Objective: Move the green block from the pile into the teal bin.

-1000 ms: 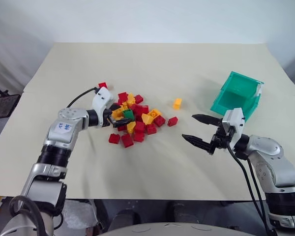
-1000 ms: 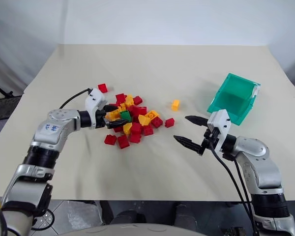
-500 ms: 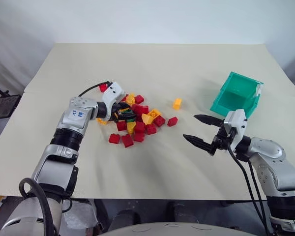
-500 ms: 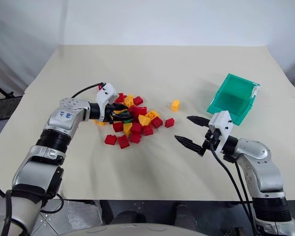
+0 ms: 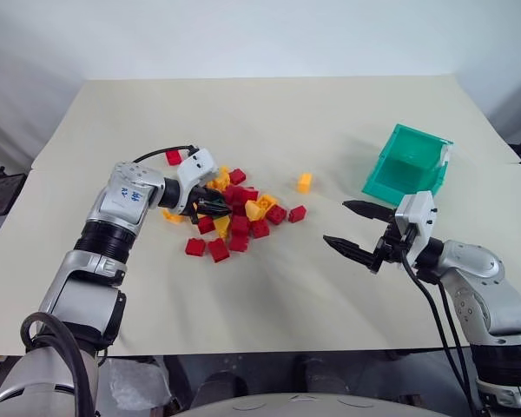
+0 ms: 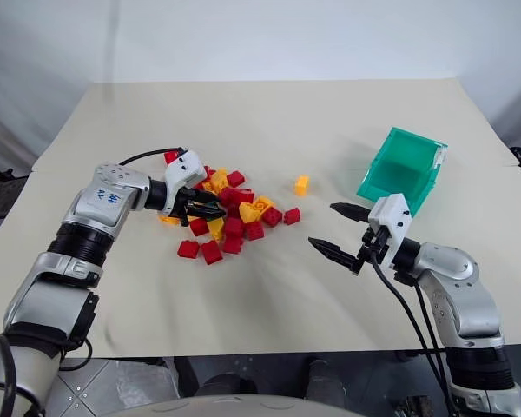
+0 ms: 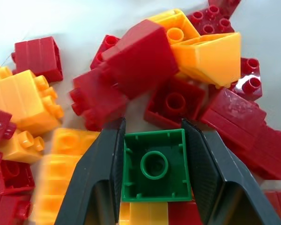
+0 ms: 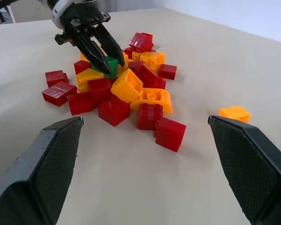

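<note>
Yellow and red bricks crowd against the green block inside my left gripper's fingers. I need to open them, free those bricks and grip the green block alone (image 7: 154, 166) before lifting.
The green block (image 7: 154, 164) sits between the two black fingers (image 7: 100, 173) of my left gripper (image 5: 214, 207), which is shut on it. Its hollow underside faces the wrist camera. The block is held at the left side of the pile (image 5: 241, 211) of red and yellow bricks, just above them; it also shows as the green block (image 8: 112, 65) in the right wrist view. The teal bin (image 5: 391, 180) stands at the right of the table, its cut-away front towards me. My right gripper (image 5: 334, 223) hovers open and empty in front of the bin.
One yellow brick (image 5: 304, 182) lies alone between the pile and the bin. A single red brick (image 5: 174, 157) lies behind the left arm. Two red bricks (image 5: 207, 248) sit at the pile's near edge. The cream table (image 5: 286, 113) stretches bare behind.
My left gripper has gone from open around the green block to shut on it, and its wrist has turned. The camera has shifted a little. The right arm has kept still.
</note>
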### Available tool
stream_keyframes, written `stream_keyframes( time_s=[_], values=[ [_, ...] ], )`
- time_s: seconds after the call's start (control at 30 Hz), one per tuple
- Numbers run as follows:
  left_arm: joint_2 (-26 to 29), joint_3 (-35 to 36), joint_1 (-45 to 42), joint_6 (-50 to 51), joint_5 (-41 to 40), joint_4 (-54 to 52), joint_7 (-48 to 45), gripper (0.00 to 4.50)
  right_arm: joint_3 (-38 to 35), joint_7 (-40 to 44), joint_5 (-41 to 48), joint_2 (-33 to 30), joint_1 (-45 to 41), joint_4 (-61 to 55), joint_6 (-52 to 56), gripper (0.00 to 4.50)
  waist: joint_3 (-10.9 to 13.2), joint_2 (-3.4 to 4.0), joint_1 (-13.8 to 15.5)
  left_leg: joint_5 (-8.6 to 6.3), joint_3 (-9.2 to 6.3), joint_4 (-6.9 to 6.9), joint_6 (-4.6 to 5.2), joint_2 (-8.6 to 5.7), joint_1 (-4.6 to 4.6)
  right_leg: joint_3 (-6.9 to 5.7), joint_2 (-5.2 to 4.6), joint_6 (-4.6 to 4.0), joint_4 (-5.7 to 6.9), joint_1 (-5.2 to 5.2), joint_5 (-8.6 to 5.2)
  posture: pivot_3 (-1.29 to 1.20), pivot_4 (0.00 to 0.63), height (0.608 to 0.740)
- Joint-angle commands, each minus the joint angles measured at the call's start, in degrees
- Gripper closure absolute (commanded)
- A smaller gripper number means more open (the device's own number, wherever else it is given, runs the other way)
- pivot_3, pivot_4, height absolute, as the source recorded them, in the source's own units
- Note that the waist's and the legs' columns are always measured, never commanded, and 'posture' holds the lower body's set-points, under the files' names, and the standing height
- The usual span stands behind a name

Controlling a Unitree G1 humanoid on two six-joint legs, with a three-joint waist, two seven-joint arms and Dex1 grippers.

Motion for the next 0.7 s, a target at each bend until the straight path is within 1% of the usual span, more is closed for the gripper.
stream_keyframes(
  time_s=[0.03,0.07,0.27,0.3,0.37,0.53,0.63,0.7],
  values=[
    [1.13,-2.01,0.43,3.53,2.82,1.80,-0.96,2.24,-0.78,-0.19,0.16,-0.03,-0.40,-0.70,-1.39,0.00,0.00,0.00,-0.01,0.00,-0.02,0.00,0.00,0.00,0.03,0.05,0.00,0.00,0.02,0.00,0.00,0.00,0.150,0.740],
    [1.14,-2.24,0.16,3.54,3.00,1.97,-1.42,2.03,-0.71,-0.21,0.04,0.03,-0.47,-0.53,-1.48,0.00,0.00,0.00,-0.01,0.00,-0.03,0.00,0.00,0.00,0.08,0.11,0.00,0.00,0.05,0.00,0.00,0.00,0.150,0.740],
    [2.36,-4.93,0.13,1.70,5.48,1.00,-3.75,0.13,-0.73,-0.46,-0.10,0.21,-0.43,-0.51,-1.56,0.00,0.08,-0.13,0.13,0.00,0.03,0.00,0.01,0.08,0.04,0.29,0.00,0.00,0.18,-0.15,0.00,0.00,0.150,0.740],
    [2.40,-5.17,-0.01,1.21,6.01,1.39,-3.40,0.06,-0.76,-0.52,-0.10,0.23,-0.31,-0.56,-1.61,0.00,0.08,-0.13,0.14,0.00,0.03,0.00,0.01,0.08,0.05,0.30,-0.01,0.00,0.19,-0.16,0.00,0.00,0.150,0.740],
    [1.26,-4.66,-1.32,0.67,6.69,4.42,-1.07,0.06,-0.82,-0.67,-0.17,0.26,-0.04,-0.58,-1.75,0.00,0.08,-0.13,0.16,0.00,0.03,0.01,0.01,0.08,0.05,0.30,-0.01,0.00,0.21,-0.16,0.00,0.00,0.150,0.740],
    [-0.54,-3.81,-2.81,0.08,6.74,7.48,-0.24,0.06,-0.93,-1.05,-0.14,0.17,0.13,-0.78,-1.71,0.00,0.08,-0.14,0.21,0.01,0.10,0.03,0.04,0.06,0.14,0.41,-0.04,0.00,0.36,-0.16,0.00,0.00,0.150,0.740],
    [-1.55,-2.40,-3.75,0.24,6.08,8.58,0.64,0.67,-1.01,-1.15,-0.11,0.04,0.13,-0.74,-1.72,0.00,0.09,-0.15,0.32,0.04,0.11,0.04,0.08,0.01,0.18,0.46,-0.12,0.00,0.43,-0.16,0.00,0.00,0.150,0.740],
    [-2.12,-1.28,-4.32,0.41,5.56,9.31,1.44,1.24,-1.10,-1.23,-0.14,-0.06,0.17,-0.70,-1.76,0.00,0.09,-0.16,0.33,0.04,0.11,0.04,0.10,-0.03,0.17,0.48,-0.18,0.00,0.46,-0.18,0.00,0.00,0.150,0.740]
  ],
)
